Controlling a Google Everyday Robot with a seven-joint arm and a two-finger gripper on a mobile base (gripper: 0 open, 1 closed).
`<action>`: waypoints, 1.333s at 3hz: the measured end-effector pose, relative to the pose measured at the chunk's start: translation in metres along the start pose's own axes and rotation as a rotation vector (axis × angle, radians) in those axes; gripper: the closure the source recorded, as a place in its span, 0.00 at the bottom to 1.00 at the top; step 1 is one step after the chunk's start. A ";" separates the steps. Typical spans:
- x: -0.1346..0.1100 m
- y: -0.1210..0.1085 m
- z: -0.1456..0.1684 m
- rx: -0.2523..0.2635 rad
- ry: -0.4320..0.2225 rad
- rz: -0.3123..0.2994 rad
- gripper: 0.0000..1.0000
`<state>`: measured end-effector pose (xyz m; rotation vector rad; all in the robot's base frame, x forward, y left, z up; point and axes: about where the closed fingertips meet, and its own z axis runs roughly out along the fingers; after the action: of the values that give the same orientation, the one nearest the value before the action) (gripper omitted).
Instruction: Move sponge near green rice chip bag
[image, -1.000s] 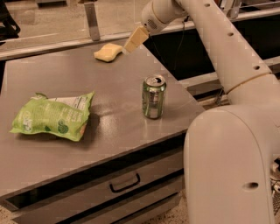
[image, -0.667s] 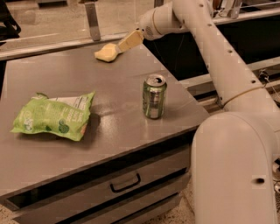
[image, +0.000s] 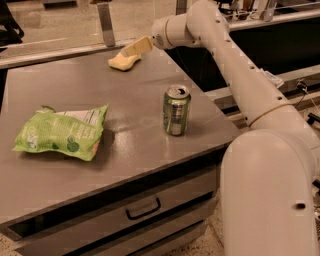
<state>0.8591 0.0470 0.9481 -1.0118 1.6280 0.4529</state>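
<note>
The middle of the pale yellow sponge (image: 126, 61) near the table's far edge is next, and my gripper should go down to it and close there.
The pale yellow sponge (image: 124, 62) lies near the far edge of the grey table (image: 125, 150). My gripper (image: 131, 49) hangs just above and slightly right of the sponge, its cream tips right at the sponge's top. The crinkled light-green rice chip bag (image: 62, 132) lies flat at the table's left, well apart from the sponge.
A green metal drink can (image: 176, 110) stands upright near the table's right edge, between the sponge and the front. My white arm (image: 240, 75) reaches over the right side. A drawer (image: 143, 209) is below the tabletop. A rail runs behind the table.
My gripper has dropped lower and moved left toward the sponge. The sponge, bag and can have not moved.
</note>
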 end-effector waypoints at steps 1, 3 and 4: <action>0.010 -0.005 0.007 0.052 0.065 0.035 0.00; 0.040 -0.005 0.018 0.066 0.093 0.105 0.00; 0.050 -0.001 0.025 0.051 0.102 0.117 0.00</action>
<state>0.8740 0.0461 0.8941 -0.9181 1.7882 0.4415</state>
